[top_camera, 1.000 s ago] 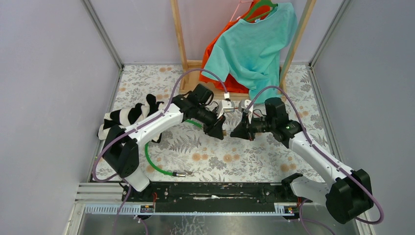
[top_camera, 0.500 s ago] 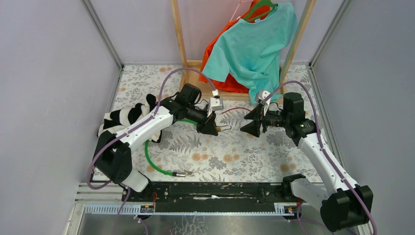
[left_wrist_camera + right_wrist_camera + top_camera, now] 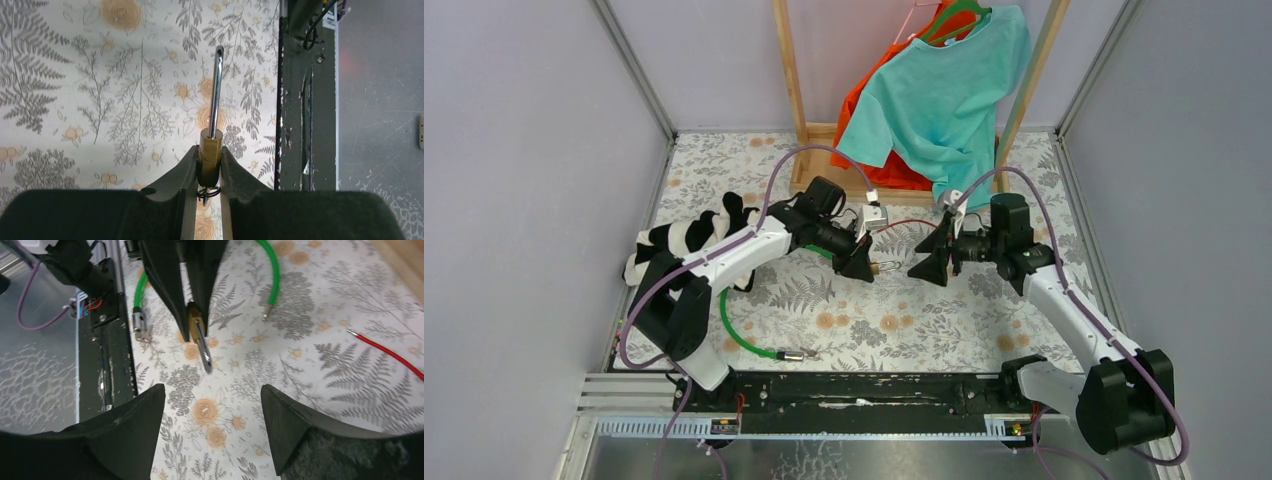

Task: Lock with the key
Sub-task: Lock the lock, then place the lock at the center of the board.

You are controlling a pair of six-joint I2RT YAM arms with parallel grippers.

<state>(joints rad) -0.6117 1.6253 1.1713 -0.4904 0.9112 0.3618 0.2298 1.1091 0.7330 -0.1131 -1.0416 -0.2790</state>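
The robot's left gripper pinches the padlock's body with the key ring hanging below it, so the right gripper needs to take the shackle (image 3: 216, 92) before the left gripper pulls the key.
A brass padlock (image 3: 210, 142) is pinched between the fingers of my left gripper (image 3: 209, 152), which is shut on its body. Its steel shackle (image 3: 216, 90) points away from the wrist. A small key ring (image 3: 210, 192) hangs under the lock body, and the key itself is mostly hidden between the fingers. From above, the left gripper (image 3: 864, 268) holds the padlock (image 3: 886, 266) over the floral mat. My right gripper (image 3: 929, 262) faces it from the right, a short gap away. In the right wrist view the right gripper (image 3: 212, 390) is open and holds nothing, and the padlock (image 3: 194, 322) is ahead of it.
A green cable (image 3: 734, 325) with metal ends curls on the mat at the left, and a thin red wire (image 3: 385, 352) lies to the right. A striped cloth (image 3: 684, 240) lies far left. A wooden rack (image 3: 786, 70) with teal and orange shirts stands behind. The black rail (image 3: 864, 390) runs along the near edge.
My right gripper has opened and drawn back to the right, away from the padlock it was against. My left gripper has kept its hold, shifting slightly.
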